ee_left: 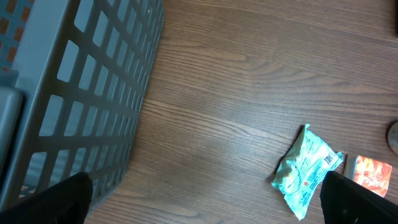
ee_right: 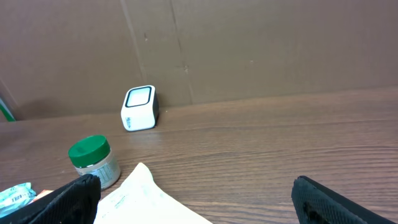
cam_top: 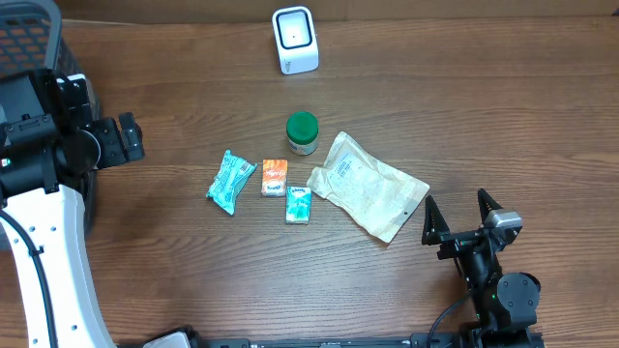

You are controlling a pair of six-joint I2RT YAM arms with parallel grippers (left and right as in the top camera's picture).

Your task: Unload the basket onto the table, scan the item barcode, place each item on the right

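I will next move my right gripper to the white pouch and close it on the middle of its long edge (cam_top: 347, 211) that faces the small teal box.
Several items lie mid-table: a teal packet (cam_top: 230, 181) (ee_left: 308, 168), a small orange box (cam_top: 275, 178) (ee_left: 370, 174), a small teal box (cam_top: 299, 204), a green-lidded jar (cam_top: 302, 133) (ee_right: 93, 160) and a white pouch (cam_top: 368, 184) (ee_right: 149, 199). The white barcode scanner (cam_top: 295, 39) (ee_right: 139, 108) stands at the table's far edge. My left gripper (cam_top: 129, 136) (ee_left: 205, 202) is open over bare wood, left of the teal packet. At the front right my right gripper (cam_top: 459, 215) (ee_right: 202, 199) is open beside the pouch's near corner. Neither holds anything.
A grey lattice basket (cam_top: 29, 39) (ee_left: 81, 93) stands at the far left, close to my left arm. A brown cardboard wall (ee_right: 249, 50) rises behind the scanner.
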